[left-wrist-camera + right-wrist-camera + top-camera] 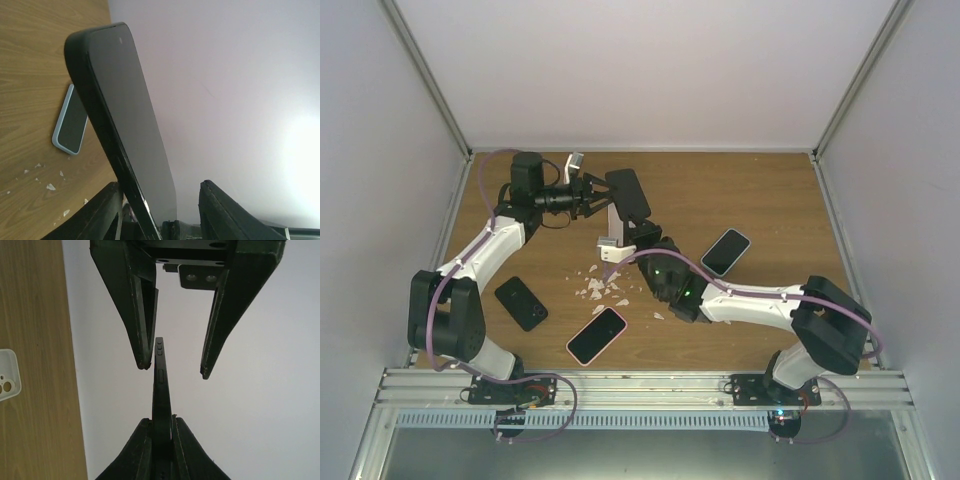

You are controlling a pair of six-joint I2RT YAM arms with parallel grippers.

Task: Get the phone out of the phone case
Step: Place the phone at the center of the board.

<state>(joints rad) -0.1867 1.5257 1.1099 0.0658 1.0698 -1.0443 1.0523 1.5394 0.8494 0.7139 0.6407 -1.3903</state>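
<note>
The bare phone is held at its lower end by my right gripper, so my left gripper should grip a long edge before my right gripper takes the opposite edge [642,192].
A bare black phone is held in the air over the back middle of the table. My right gripper [642,232] is shut on its lower end; in the right wrist view its fingers [145,445] clamp the phone's thin edge [161,390]. My left gripper [600,195] stands open around the other end. In the left wrist view the bare phone [125,115] leans against the left finger [107,205], while the other finger [220,210] stands well apart from it. From the right wrist view, the left gripper [173,370] straddles the phone's tip.
On the wooden table lie a black phone [521,302], a pink-cased phone [596,335] and a light blue-cased phone [725,252] [70,122]. White fragments [600,288] are scattered near the middle. A white empty case [7,382] lies on the table.
</note>
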